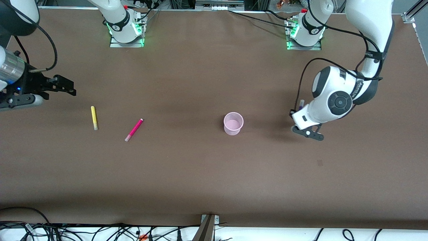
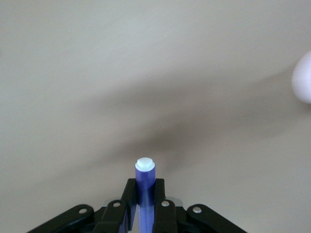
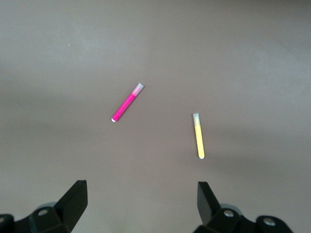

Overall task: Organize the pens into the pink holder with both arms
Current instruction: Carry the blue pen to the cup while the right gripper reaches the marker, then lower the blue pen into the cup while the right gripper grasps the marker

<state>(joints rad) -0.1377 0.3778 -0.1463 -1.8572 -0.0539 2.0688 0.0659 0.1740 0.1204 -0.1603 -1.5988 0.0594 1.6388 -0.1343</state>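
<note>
Next, my left gripper lets go of the dark blue pen inside the empty pink holder (image 1: 231,125) that stands upright in the middle of the table.
The pink holder (image 1: 233,123) stands upright mid-table; its edge (image 2: 303,77) shows in the left wrist view. My left gripper (image 2: 145,195) hangs in the air toward the left arm's end of the table, beside the holder, shut on a dark blue pen (image 2: 145,179) whose white tip (image 1: 302,102) sticks out past the fingers. A yellow pen (image 1: 94,117) and a magenta pen (image 1: 133,130) lie flat toward the right arm's end. My right gripper (image 1: 68,87) hovers open over the table near the yellow pen (image 3: 198,137) and the magenta pen (image 3: 127,102), with nothing between its fingers.
The brown table (image 1: 200,174) carries only the pens and the holder. Both arm bases (image 1: 126,28) (image 1: 305,31) stand along the edge farthest from the front camera. Cables lie below the table's near edge.
</note>
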